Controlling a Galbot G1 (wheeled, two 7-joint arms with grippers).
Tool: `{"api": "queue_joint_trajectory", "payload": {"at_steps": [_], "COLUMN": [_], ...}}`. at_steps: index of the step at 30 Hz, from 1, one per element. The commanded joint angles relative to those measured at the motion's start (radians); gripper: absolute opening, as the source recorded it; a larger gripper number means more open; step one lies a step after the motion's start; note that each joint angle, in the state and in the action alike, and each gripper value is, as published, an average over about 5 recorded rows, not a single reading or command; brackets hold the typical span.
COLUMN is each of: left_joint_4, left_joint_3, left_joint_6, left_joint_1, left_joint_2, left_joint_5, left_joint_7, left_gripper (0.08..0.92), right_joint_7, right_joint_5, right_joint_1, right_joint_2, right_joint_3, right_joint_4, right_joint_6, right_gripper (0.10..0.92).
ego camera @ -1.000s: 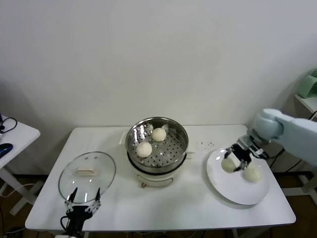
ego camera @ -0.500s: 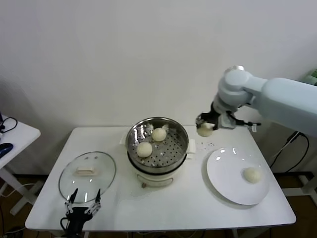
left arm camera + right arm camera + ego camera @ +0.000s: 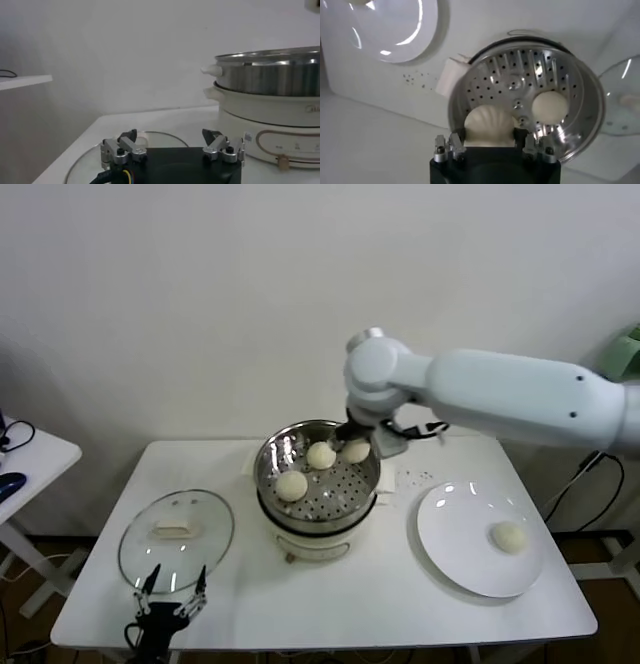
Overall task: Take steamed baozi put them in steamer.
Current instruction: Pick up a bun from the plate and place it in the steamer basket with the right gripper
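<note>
My right gripper is going to the bare front part of the steamer tray (image 3: pixel 322 508) (image 3: pixel 526 70), beside the front baozi. It will let go of the baozi there.
The steamer (image 3: pixel 268 456) stands mid-table with two baozi on its perforated tray, one at the front left (image 3: pixel 291 485) and one at the back (image 3: pixel 321 455). My right gripper (image 3: pixel 356 446) is shut on a third baozi (image 3: pixel 355 452) and holds it over the tray's back right part. In the right wrist view the gripper (image 3: pixel 489 139) grips this pleated baozi (image 3: pixel 489 124) above the tray (image 3: pixel 530 65), beside another baozi (image 3: pixel 550 106). A fourth baozi (image 3: pixel 509 536) lies on the white plate (image 3: pixel 460 529). My left gripper (image 3: pixel 170 602) is open and empty at the table's front left.
The glass lid (image 3: pixel 176 532) lies flat left of the steamer, just beyond my left gripper (image 3: pixel 172 146); it also shows in the left wrist view (image 3: pixel 150 136). The steamer's side (image 3: pixel 270 100) shows there too. The plate (image 3: pixel 395 25) lies right of the steamer.
My right gripper lifted one baozi off the plate and carried it left, from above the plate to over the steamer tray. The left arm has not moved.
</note>
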Motion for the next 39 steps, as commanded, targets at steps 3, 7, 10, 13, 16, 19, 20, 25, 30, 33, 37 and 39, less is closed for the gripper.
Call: {"api": "queue_joint_trajectory", "payload": {"at_steps": [3,7,10,13,16,19,20,25,30,33,37,39], "left_joint_4": [0.014,0.026,0.032,0.035,0.038,0.039,0.039,0.039,0.04,0.041,0.041,0.041], "left_joint_3": [-0.004,-0.005,-0.005,-0.003,-0.003,-0.003,-0.003,-0.002,-0.001,0.0,0.002,0.003], "left_joint_6": [-0.004,-0.009,-0.01,-0.011,-0.011,-0.012,-0.012,-0.013,-0.012,-0.012,-0.011,-0.011], "left_joint_1": [0.009,0.016,0.016,0.016,0.017,0.017,0.017,0.017,0.015,0.013,0.012,0.012], "left_joint_2": [0.007,0.014,0.014,0.014,0.013,0.011,0.011,0.009,0.008,0.007,0.005,0.004], "left_joint_5": [-0.003,-0.006,-0.007,-0.007,-0.006,-0.006,-0.006,-0.003,0.0,0.001,0.003,0.005], "left_joint_7": [0.002,0.002,0.002,0.002,0.002,0.001,0.001,0.001,0.001,0.001,0.001,0.001], "left_gripper": [0.823,0.823,0.823,0.823,0.823,0.823,0.823,0.823,0.823,0.823,0.823,0.823], "right_joint_7": [-0.001,-0.003,-0.003,-0.003,-0.004,-0.005,-0.005,-0.004,-0.002,-0.001,0.002,0.006], "right_joint_5": [-0.094,-0.105,-0.102,-0.085,-0.056,-0.037,-0.036,-0.036,-0.024,-0.024,-0.023,-0.022], "right_joint_1": [-0.194,-0.231,-0.241,-0.242,-0.238,-0.233,-0.232,-0.231,-0.23,-0.23,-0.231,-0.232], "right_joint_2": [0.17,0.169,0.169,0.166,0.159,0.153,0.152,0.149,0.14,0.135,0.126,0.122], "right_joint_3": [0.007,0.002,0.0,-0.007,-0.015,-0.021,-0.021,-0.013,-0.012,-0.009,-0.01,-0.01], "right_joint_4": [-0.07,-0.077,-0.08,-0.074,-0.065,-0.06,-0.062,-0.078,-0.076,-0.084,-0.091,-0.094], "right_joint_6": [0.023,0.012,0.01,0.005,-0.004,-0.013,-0.014,-0.013,-0.021,-0.023,-0.028,-0.031], "right_gripper": [0.646,0.646,0.645,0.645,0.645,0.645,0.645,0.645,0.645,0.645,0.645,0.645]}}
